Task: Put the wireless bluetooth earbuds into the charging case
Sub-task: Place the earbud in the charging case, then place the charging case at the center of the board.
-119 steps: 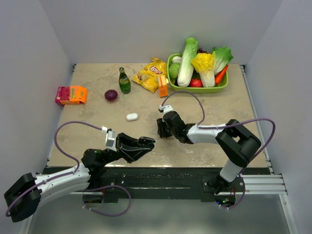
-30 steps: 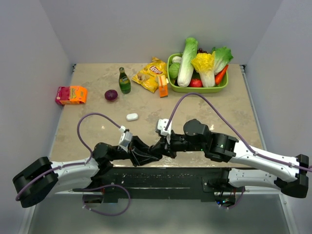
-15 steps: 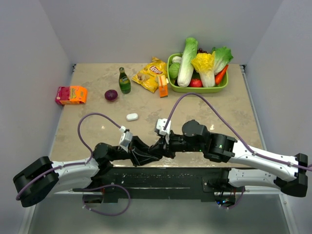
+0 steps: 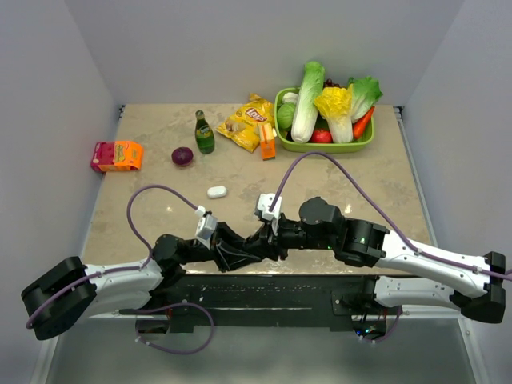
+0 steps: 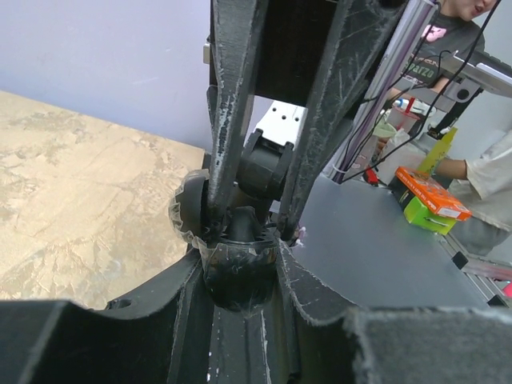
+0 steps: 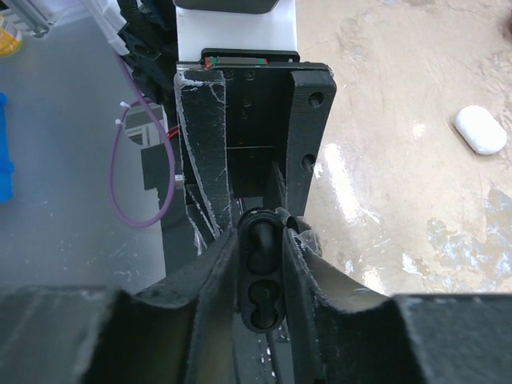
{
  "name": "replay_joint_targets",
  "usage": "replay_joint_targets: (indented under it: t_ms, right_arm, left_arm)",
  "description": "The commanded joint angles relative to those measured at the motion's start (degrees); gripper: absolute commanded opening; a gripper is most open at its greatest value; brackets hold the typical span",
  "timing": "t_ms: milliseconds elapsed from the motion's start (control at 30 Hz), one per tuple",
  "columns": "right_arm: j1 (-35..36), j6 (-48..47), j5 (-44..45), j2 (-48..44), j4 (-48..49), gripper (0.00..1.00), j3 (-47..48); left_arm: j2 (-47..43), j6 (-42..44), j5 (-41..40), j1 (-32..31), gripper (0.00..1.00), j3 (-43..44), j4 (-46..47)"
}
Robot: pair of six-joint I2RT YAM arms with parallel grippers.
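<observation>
The robot's left gripper needs to release the black charging case on the table (image 4: 254,206) next to the white oval case, below the orange box. The black case is held above the near edge now.
My left gripper (image 4: 242,253) is shut on a black charging case (image 6: 261,300) and holds it above the table's near edge. The case is open, with two cavities facing the right wrist camera; its rounded back shows in the left wrist view (image 5: 240,276). My right gripper (image 4: 261,242) meets it tip to tip. Its fingertips are shut on a small black earbud (image 6: 260,238), which sits at the upper cavity and also shows in the left wrist view (image 5: 241,226). The lower cavity looks empty. A white oval case (image 4: 217,191) lies on the table (image 6: 480,130). No white earbuds are in view.
A green basket (image 4: 282,136) of vegetables stands at the back right. A green bottle (image 4: 204,132), a yellow chips bag (image 4: 246,122), an orange box (image 4: 267,145), a purple onion (image 4: 182,156) and a red-orange package (image 4: 117,155) lie along the back and left.
Four seconds ago my right gripper was down at the table's middle. It has since come to the left gripper's tips. Over the last second both arms have barely moved.
</observation>
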Motion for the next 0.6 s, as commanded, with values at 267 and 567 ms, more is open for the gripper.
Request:
replay_joint_targets:
  t_ms: [267, 567]
  right_arm:
    - [0.2, 5.4, 11.8, -10.2, 7.8, 0.52, 2.4]
    - [0.2, 9.7, 26.1, -7.4, 2.5, 0.47, 0.5]
  left_arm:
    - [0.3, -0.2, -1.3, -0.3, 0.00, -1.6, 7.4]
    - [-1.3, 0.1, -2.2, -0.2, 0.00, -2.4, 7.3]
